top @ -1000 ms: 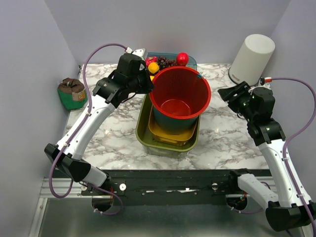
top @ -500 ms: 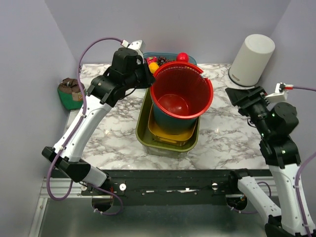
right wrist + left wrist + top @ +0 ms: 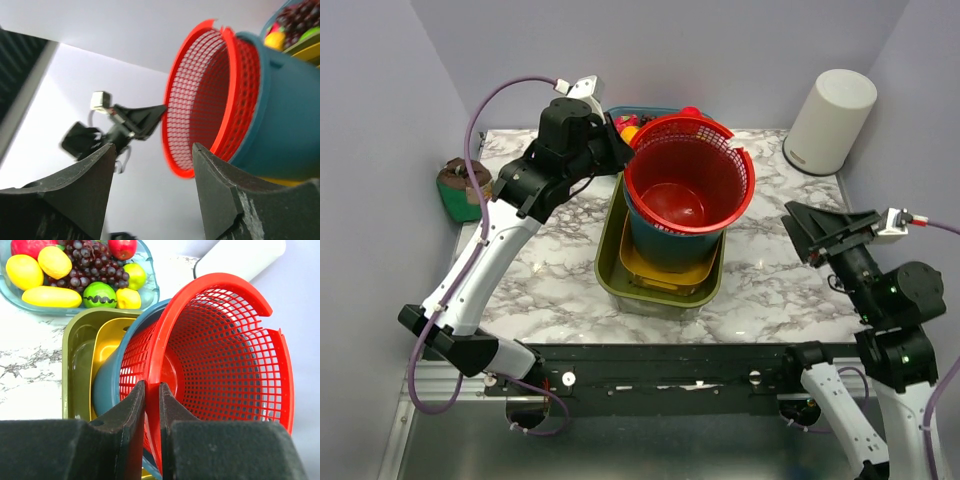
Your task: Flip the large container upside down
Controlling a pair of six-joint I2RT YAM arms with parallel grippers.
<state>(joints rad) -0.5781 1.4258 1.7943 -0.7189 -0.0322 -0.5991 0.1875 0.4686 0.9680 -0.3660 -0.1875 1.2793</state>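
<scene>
The red mesh basket's near rim (image 3: 678, 230) (image 3: 185, 174), above the yellow tub, is the next place my right gripper should go to and close on.
The large container is a red mesh basket (image 3: 688, 175) (image 3: 225, 350) (image 3: 200, 100). It stands nested in a teal bucket (image 3: 665, 245) (image 3: 107, 385) (image 3: 285, 115), tipped slightly with its left rim raised. My left gripper (image 3: 625, 160) (image 3: 152, 387) is shut on that left rim, one finger inside the mesh and one outside. My right gripper (image 3: 800, 232) (image 3: 154, 147) hangs open well to the right of the basket, touching nothing. The bucket sits in a yellow tub (image 3: 660, 275) inside an olive tub (image 3: 610, 260).
A blue tray of fruit (image 3: 710, 125) (image 3: 150, 287) lies just behind the tubs. A white cylinder (image 3: 830, 120) stands at the back right corner. A green pot (image 3: 466, 188) sits off the table's left edge.
The left gripper has lifted the basket's rim up and back, tipping the basket. The right arm has pulled away toward the near right, its jaws a little wider.
</scene>
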